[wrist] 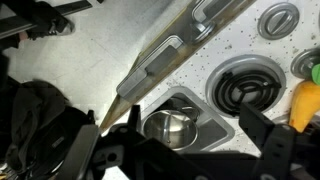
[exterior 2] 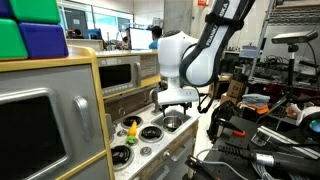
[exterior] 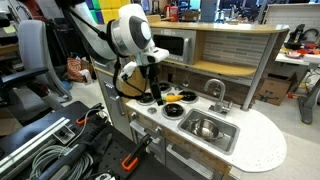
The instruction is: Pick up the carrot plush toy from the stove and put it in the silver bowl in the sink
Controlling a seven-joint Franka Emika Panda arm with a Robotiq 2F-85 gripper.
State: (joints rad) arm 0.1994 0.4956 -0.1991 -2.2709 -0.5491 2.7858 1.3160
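The carrot plush toy is beside the burners, and my gripper needs to next go to its orange body (exterior: pixel 175 98) (wrist: pixel 304 106) and close there.
The carrot plush toy (exterior: pixel 184 97) lies on the white stove (exterior: pixel 163 110) next to the burners. It also shows in an exterior view (exterior 2: pixel 131 128) and at the right edge of the wrist view (wrist: pixel 305 105). The silver bowl (exterior: pixel 205 128) sits in the grey sink (exterior: pixel 226 136). In the wrist view the bowl (wrist: pixel 170 126) lies in the sink (wrist: pixel 215 128), between my dark fingers. My gripper (exterior: pixel 155 96) hangs above the counter near the stove, open and empty. It also shows in an exterior view (exterior 2: pixel 176 103) and the wrist view (wrist: pixel 175 150).
A silver faucet (exterior: pixel 215 92) stands behind the sink. A grey microwave-like box (exterior 2: pixel 30 130) sits above the stove. A wooden back shelf (exterior: pixel 225 45) runs above the counter. Cables and tools lie on a black workbench next to the toy kitchen.
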